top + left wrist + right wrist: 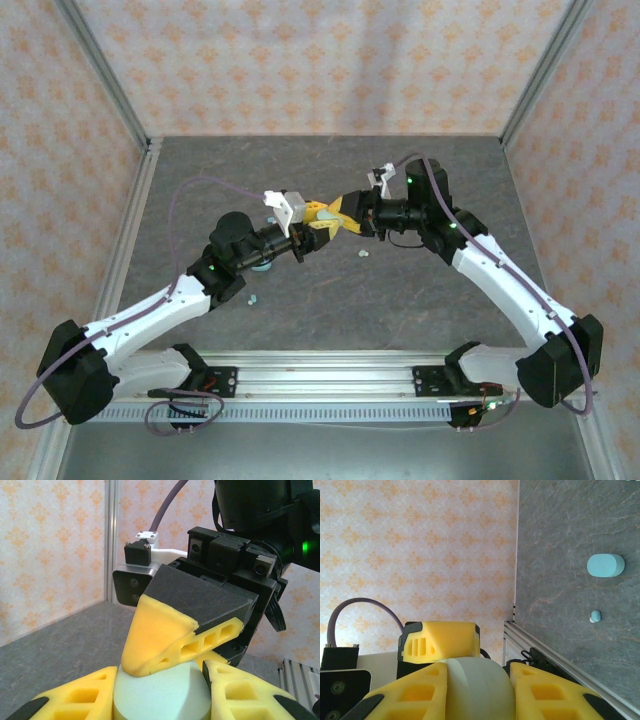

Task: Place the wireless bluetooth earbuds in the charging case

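Observation:
The fingers of my left gripper crowd my right gripper's fingertip on the charging case, so next my left gripper opens, moves back and grabs the case's loose end [161,707].
Above the middle of the table both grippers meet on one pale mint charging case [159,696]. My left gripper [162,682] is shut on it, with the case wedged between its yellow fingers. My right gripper [479,682] grips the same case [477,692] from the opposite side, and one of its fingers [160,635] lies across the top. In the top view the left gripper [316,229] and right gripper [345,221] touch tip to tip. A small pale earbud [363,252] lies on the table below them. Light blue earbuds [252,298] lie beside the left arm.
A light blue oval case [605,565] lies on the grey table, with a tiny earbud [595,616] close to it. That blue case [262,265] is partly under the left arm. Patterned walls enclose the table, and an aluminium rail [330,365] runs along the near edge.

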Robot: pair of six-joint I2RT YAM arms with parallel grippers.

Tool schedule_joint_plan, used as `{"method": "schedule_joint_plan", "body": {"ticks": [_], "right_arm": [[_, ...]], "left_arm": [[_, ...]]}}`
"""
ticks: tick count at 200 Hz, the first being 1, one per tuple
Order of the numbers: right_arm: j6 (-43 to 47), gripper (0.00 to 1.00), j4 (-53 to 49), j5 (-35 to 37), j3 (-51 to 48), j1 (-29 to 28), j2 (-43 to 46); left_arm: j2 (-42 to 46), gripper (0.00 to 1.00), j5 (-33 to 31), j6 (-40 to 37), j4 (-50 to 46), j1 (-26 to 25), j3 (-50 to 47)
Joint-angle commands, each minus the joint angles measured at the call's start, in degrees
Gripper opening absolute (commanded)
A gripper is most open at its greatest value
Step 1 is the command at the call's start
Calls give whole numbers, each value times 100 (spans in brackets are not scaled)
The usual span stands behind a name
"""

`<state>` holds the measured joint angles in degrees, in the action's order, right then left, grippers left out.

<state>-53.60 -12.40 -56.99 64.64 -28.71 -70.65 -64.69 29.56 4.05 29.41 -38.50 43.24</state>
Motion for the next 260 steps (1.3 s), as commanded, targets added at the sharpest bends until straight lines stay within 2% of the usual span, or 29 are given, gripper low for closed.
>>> {"method": "schedule_joint_plan", "body": {"ticks": [1,41,73,102,128,154,182,198,236,260], "right_arm": [[-121,17,508,-345,-94,-105,124],[-351,8,1000,-134,-213,-100,165],[-344,0,1168,284,-215,-100,194],[-362,0,1352,709,-300,-100,201],[-371,0,1475,1016,-423,-100,239],[-7,0,1059,1295,-432,-100,253],[1056,0,-287,1585,-44,-101,410],[1304,0,-678,1698,68,-100,427],[785,0,192,1415,-297,-100,499],[402,0,643,1273,-523,-101,483]], "left_arm": [[-182,31,-104,34,-154,60,249],[-362,40,-11,34,-387,137,428],[-490,58,192,17,-537,210,548],[-497,71,452,-9,-619,360,563],[-337,78,925,-133,-844,673,546],[-71,85,1501,-353,-1242,1101,525],[131,85,1889,-849,-1920,1311,648],[124,83,2059,-1045,-2115,1319,718],[-193,78,2374,-456,-997,1312,484],[-346,73,2428,-289,-636,1277,476]]}}
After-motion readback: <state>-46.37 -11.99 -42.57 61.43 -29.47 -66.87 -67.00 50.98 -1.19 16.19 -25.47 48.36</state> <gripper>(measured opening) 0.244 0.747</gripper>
